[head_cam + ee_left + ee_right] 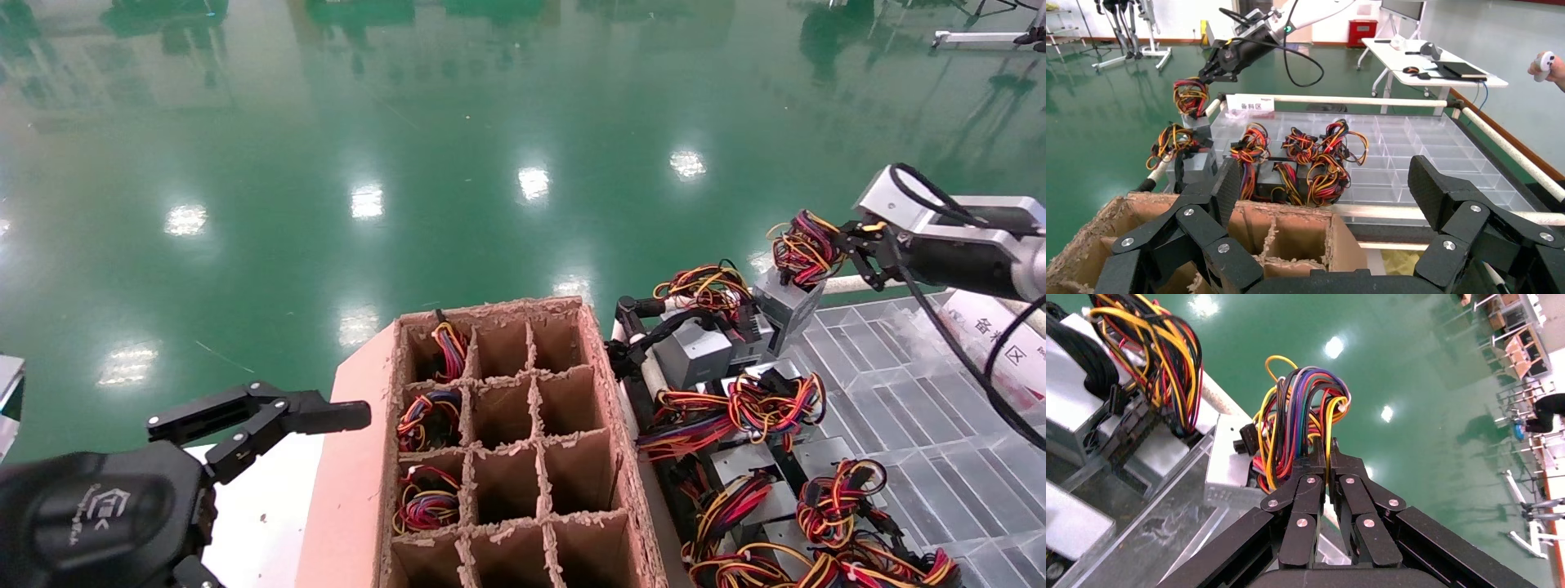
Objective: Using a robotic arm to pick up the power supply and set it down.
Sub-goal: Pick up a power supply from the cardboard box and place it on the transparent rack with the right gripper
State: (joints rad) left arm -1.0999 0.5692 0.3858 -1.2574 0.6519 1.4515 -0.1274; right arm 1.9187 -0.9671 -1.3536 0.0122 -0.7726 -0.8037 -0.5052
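Next, I release with my right gripper the grey power supply in the tray's far row [787, 331] [1202, 487], next to the supplies near the rail.
My right gripper [850, 241] on the robotic arm [1291, 27] is shut on the wire bundle [1303, 410] of a grey power supply [784, 304]. The supply hangs tilted below the fingers [1309, 462] at the far left corner of the clear tray [899, 384], just over other supplies. The left wrist view shows it dangling [1196, 124] from the right gripper [1214, 72]. I cannot tell whether its lower end touches the pile. My left gripper [310, 412] stands open beside the cardboard box, holding nothing.
A divided cardboard box [359, 457] stands in the near middle, with wired supplies in three cells of its left column. Several more power supplies [735, 408] lie piled on the tray's left side. A white rail [1352, 100] borders the tray.
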